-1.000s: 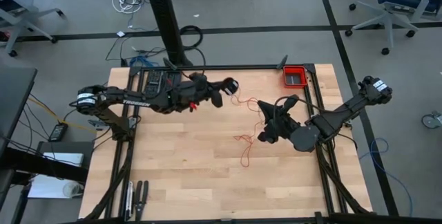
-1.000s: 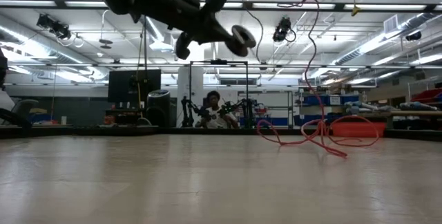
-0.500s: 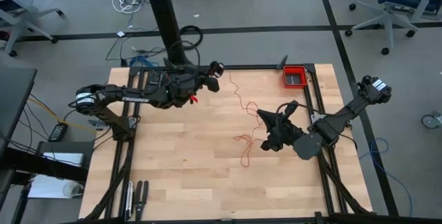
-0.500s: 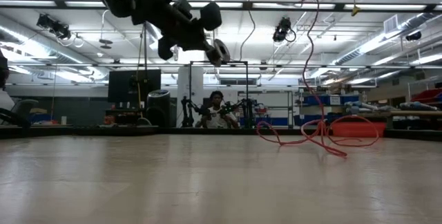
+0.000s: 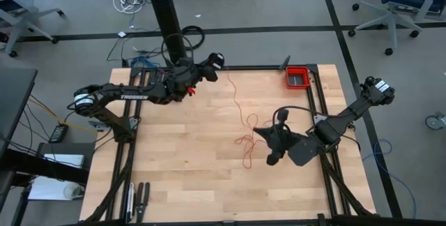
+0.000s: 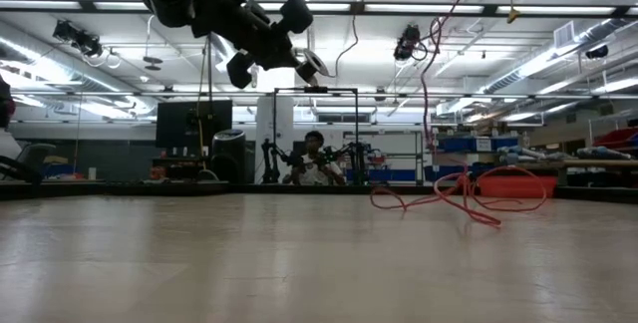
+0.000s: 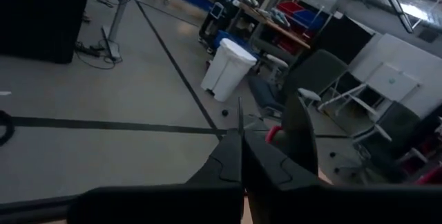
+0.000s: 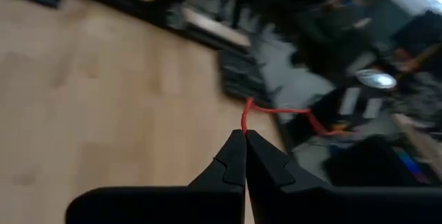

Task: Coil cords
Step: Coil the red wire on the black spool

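Next, my right gripper releases the red cord, now hanging down to the pile, on the bare wood (image 5: 241, 159) next to the near tail of the tangled pile.
The thin red cord (image 5: 235, 102) runs from my left gripper (image 5: 217, 61), raised near the table's far edge, across to my right gripper (image 5: 256, 132), raised over the table's middle right. Below the right gripper it drops to a tangled pile (image 5: 244, 141) that lies on the wooden table (image 5: 174, 163), with a tail toward the near edge. In the low view the cord (image 6: 427, 84) hangs from above the picture down to the pile (image 6: 459, 188). Both grippers are shut on the cord. The right gripper is out of the low view. My left gripper pinches the cord between its two fingertips (image 7: 239, 133); a thin strand (image 7: 239, 113) stands out of the tips. It is lifted clear of the table. My right gripper pinches the cord between its fingertips (image 8: 244, 135); a short red length (image 8: 246, 115) comes out of the tips and bends aside. The cord hangs below it to the pile.
A red rectangular bin (image 5: 297, 77) stands at the table's far right corner. Dark tools (image 5: 138, 197) lie by the near left edge. A person (image 6: 314, 159) sits in the room beyond the far edge. Bare wood lies to the pile's left.
My left gripper has drawn back toward the table's far edge and left, taking its end of the cord with it. My right gripper has shifted toward the near edge and turned. The cord between them is drawn out longer and straighter; the pile stays on the table.
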